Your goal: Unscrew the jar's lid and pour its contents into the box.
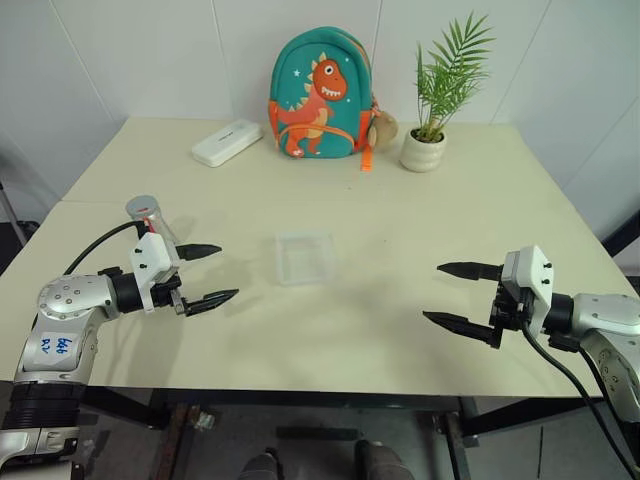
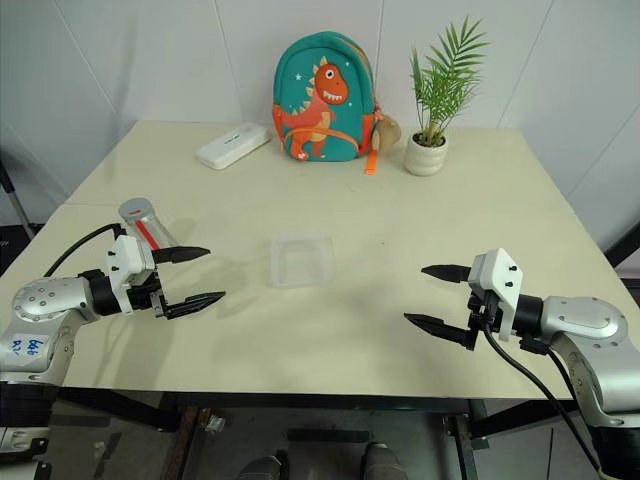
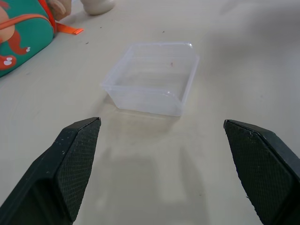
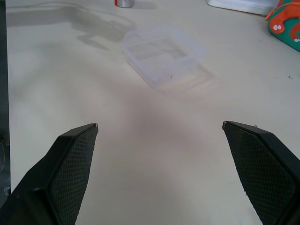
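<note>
My left gripper is going to close on the body (image 1: 163, 228) of the silver jar, under the jar's grey lid, with the red stripe between its fingers.
The jar (image 1: 150, 218), see-through with a red stripe, stands near the table's left side, and the grey lid (image 1: 142, 205) sits on top of it. Its contents cannot be made out. The clear box (image 1: 305, 237) rests at mid-table and looks empty (image 3: 147, 101). My left gripper (image 1: 225, 272) hovers open just in front of the jar, pointing toward the box, with nothing between its fingers. My right gripper (image 1: 433, 291) is open too, well right of the box and facing it.
At the table's far side stand a teal dinosaur backpack (image 1: 318, 95), a white plant pot (image 1: 423, 150) to its right and a flat white case (image 1: 227, 142) to its left. Bare tabletop surrounds the box.
</note>
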Motion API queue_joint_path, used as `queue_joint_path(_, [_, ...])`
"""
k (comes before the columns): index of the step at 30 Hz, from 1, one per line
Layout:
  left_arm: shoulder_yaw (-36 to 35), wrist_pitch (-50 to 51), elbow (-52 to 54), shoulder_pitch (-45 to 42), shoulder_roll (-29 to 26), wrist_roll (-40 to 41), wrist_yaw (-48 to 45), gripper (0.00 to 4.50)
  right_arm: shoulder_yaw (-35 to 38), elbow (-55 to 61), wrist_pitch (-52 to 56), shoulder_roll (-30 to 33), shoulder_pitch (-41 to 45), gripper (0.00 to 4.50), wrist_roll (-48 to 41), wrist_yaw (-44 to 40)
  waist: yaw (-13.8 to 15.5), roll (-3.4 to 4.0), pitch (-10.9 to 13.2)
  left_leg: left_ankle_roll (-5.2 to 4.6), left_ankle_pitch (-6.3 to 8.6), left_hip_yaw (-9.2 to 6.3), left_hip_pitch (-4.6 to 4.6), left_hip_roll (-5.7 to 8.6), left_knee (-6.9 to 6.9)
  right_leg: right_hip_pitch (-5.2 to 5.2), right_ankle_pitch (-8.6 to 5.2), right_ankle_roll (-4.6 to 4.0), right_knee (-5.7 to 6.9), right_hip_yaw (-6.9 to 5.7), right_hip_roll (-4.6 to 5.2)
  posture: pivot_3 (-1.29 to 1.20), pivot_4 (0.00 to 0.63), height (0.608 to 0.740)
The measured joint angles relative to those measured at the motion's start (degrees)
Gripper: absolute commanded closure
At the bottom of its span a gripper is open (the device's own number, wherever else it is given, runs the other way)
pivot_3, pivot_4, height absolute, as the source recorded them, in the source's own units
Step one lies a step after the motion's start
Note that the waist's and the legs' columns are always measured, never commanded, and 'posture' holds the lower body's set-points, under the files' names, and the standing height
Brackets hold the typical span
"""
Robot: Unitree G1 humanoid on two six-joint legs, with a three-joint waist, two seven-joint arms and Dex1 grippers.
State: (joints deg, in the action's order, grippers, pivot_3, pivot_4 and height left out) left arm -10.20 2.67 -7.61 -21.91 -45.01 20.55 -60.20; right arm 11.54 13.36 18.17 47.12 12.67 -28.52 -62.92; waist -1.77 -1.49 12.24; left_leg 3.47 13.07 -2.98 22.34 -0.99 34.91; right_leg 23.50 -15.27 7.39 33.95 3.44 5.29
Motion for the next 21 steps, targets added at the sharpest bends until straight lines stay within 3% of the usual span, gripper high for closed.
queue_joint_path(9, [-6.66,1.02,7.82,11.77,2.14,-0.48,9.93,0.02,-5.52,-4.06,0.13,-3.44,6.95,0.0,0.28,-1.32,-0.41,-0.01,0.01,-0.05,0.06,0.04,-0.01,-0.05,0.02,0.0,0.01,-0.01,0.02,0.05,-0.01,0.0,0.15,0.74])
queue_joint_path(14, [-12.0,2.22,11.01,16.89,9.52,-6.77,27.64,0.02,-9.16,-4.81,1.45,-10.84,13.58,0.0,-0.8,0.67,-0.12,-0.01,0.01,-0.05,0.05,0.01,-0.02,-0.04,0.16,-0.01,0.09,0.08,0.13,0.05,-0.02,0.0,0.15,0.74])
queue_joint_path(17, [-13.88,3.66,13.42,16.73,16.54,-8.61,38.73,0.02,-10.82,-4.86,2.1,-16.28,19.02,0.0,-1.74,3.1,0.09,-0.03,-0.01,-0.06,0.04,0.01,-0.03,-0.03,0.2,-0.06,0.2,0.18,0.12,0.05,-0.02,0.0,0.15,0.74])
queue_joint_path(19, [-14.51,4.67,13.52,14.41,24.11,-9.7,47.76,0.02,-13.02,-6.05,0.51,-21.46,22.82,0.0,-1.2,4.41,0.16,-0.03,-0.02,-0.06,0.03,-0.01,-0.05,-0.02,0.22,-0.09,0.61,0.88,0.13,0.04,-0.04,0.0,0.15,0.74])
queue_joint_path(21, [-13.07,5.03,12.92,12.96,27.33,-11.57,52.99,0.02,-15.19,-7.68,-0.84,-24.56,25.39,0.0,0.2,5.53,0.36,-0.14,-0.05,-0.04,0.0,-0.14,0.01,-0.02,0.22,-0.07,0.64,0.93,0.12,-0.05,-0.08,0.0,0.15,0.74])
